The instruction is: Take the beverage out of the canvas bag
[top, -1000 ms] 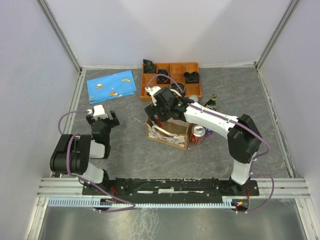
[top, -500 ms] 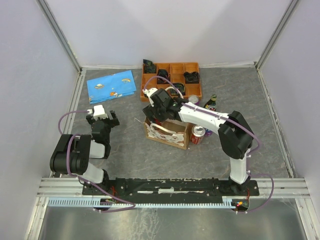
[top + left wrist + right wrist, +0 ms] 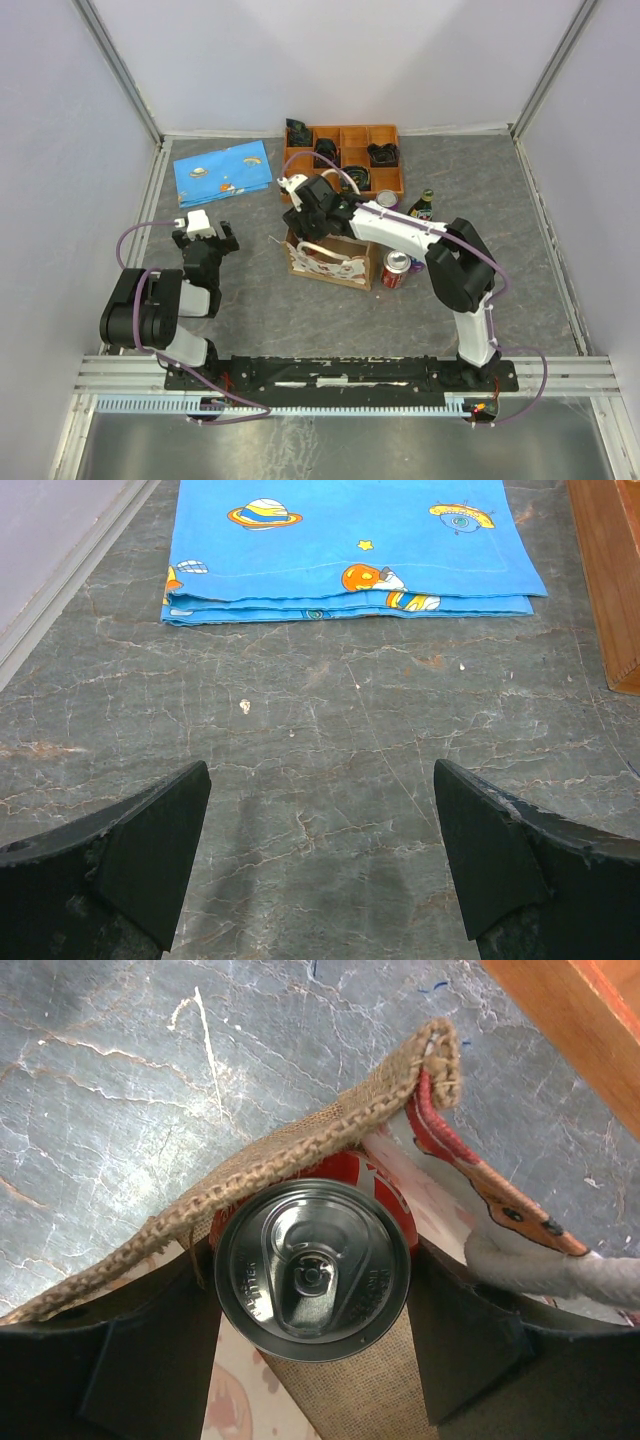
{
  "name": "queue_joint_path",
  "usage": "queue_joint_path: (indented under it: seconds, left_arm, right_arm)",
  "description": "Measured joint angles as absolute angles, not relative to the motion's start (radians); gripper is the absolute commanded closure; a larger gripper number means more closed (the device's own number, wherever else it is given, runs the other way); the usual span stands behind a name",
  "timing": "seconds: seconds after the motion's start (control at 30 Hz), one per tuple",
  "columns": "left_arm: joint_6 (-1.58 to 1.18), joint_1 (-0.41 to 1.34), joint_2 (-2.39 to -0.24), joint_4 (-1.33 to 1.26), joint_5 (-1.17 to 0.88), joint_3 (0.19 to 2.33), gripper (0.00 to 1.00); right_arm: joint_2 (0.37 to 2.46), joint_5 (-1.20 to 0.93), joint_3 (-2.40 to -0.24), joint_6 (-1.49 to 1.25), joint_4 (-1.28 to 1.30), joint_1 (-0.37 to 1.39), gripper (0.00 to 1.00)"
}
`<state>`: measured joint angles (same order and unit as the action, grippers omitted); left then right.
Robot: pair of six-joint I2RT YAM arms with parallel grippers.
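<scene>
My right gripper will let go of the red can on the table (image 3: 378,247), between the canvas bag and the dark bottle.
The canvas bag (image 3: 335,262) stands mid-table, cream with a red print and a tan burlap inside (image 3: 330,1130). My right gripper (image 3: 306,215) reaches down into its far left corner. In the right wrist view a red beverage can (image 3: 312,1270) with a silver top sits between my right gripper's (image 3: 312,1320) two black fingers (image 3: 150,1350), which press on both its sides. The can's body shows in part by the bag rim. A cream handle (image 3: 560,1270) lies at the right. My left gripper (image 3: 205,240) is open and empty over bare table (image 3: 320,860).
A second red can (image 3: 397,268) stands on the table right of the bag. A dark bottle (image 3: 421,206) and a silver-topped can (image 3: 387,200) stand behind it. An orange compartment tray (image 3: 345,160) is at the back, and a folded blue cloth (image 3: 222,172) at the back left.
My right gripper has moved left and away from me, and down, at the bag's far left corner. The bag has shifted slightly left. The left arm has not moved.
</scene>
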<state>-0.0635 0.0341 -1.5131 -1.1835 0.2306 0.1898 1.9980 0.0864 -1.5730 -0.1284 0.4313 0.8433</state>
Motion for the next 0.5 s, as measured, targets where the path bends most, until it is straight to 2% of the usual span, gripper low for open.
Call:
queue_joint_path:
  seconds: [0.5]
  left_arm:
    - [-0.064,0.034,-1.513,-1.184,0.231,0.190,0.01]
  right_arm:
    - [2.053,-0.062,-1.659,-0.020,0.434,0.853,1.00]
